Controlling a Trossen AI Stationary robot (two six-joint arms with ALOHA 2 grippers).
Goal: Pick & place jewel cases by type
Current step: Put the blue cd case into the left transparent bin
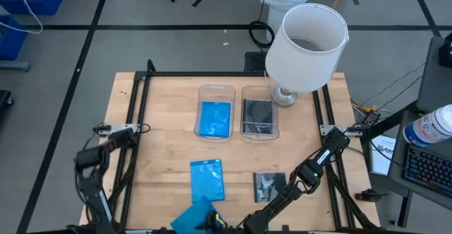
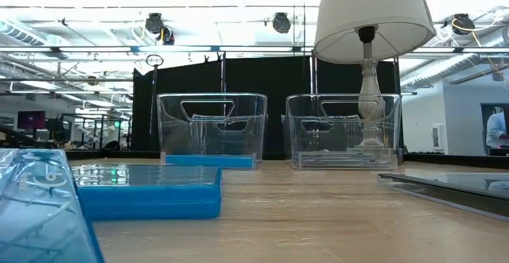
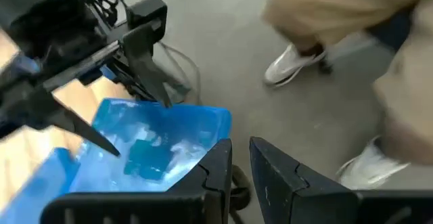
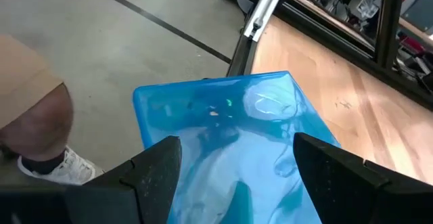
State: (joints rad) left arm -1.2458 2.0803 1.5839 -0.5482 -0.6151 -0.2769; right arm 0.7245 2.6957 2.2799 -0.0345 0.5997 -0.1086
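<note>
Next, my left gripper closes on the free edge (image 1: 176, 224) (image 3: 222, 125) of the tilted blue jewel case, across from the fingers of my right gripper.
A bright blue jewel case (image 1: 192, 217) sits tilted at the table's near edge and fills the low view's corner (image 2: 36, 207). My right gripper (image 4: 237, 156) is open, with its fingers spread over this case's face. My left gripper (image 3: 241, 160) is off the near edge beside the same case (image 3: 155, 149), its fingers together but for a narrow slit. A second blue case (image 1: 208, 178) lies flat on the table. A dark grey square case (image 1: 269, 184) lies flat to its right. My right gripper reaches over the tilted blue case's face (image 4: 230, 116) with one finger (image 3: 152, 75) at its upper edge and the other across its face. Whether they touch it, I cannot tell. My left gripper has one finger (image 3: 216, 170) beside the case's edge (image 3: 220, 126); whether it touches is hidden.
Two clear bins stand mid-table: the left one (image 1: 216, 114) holds a blue case, the right one (image 1: 259, 117) a dark case. A white-shaded lamp (image 1: 307, 47) stands behind the right bin. A person's legs and shoes (image 3: 298, 61) are on the floor beyond the near edge.
</note>
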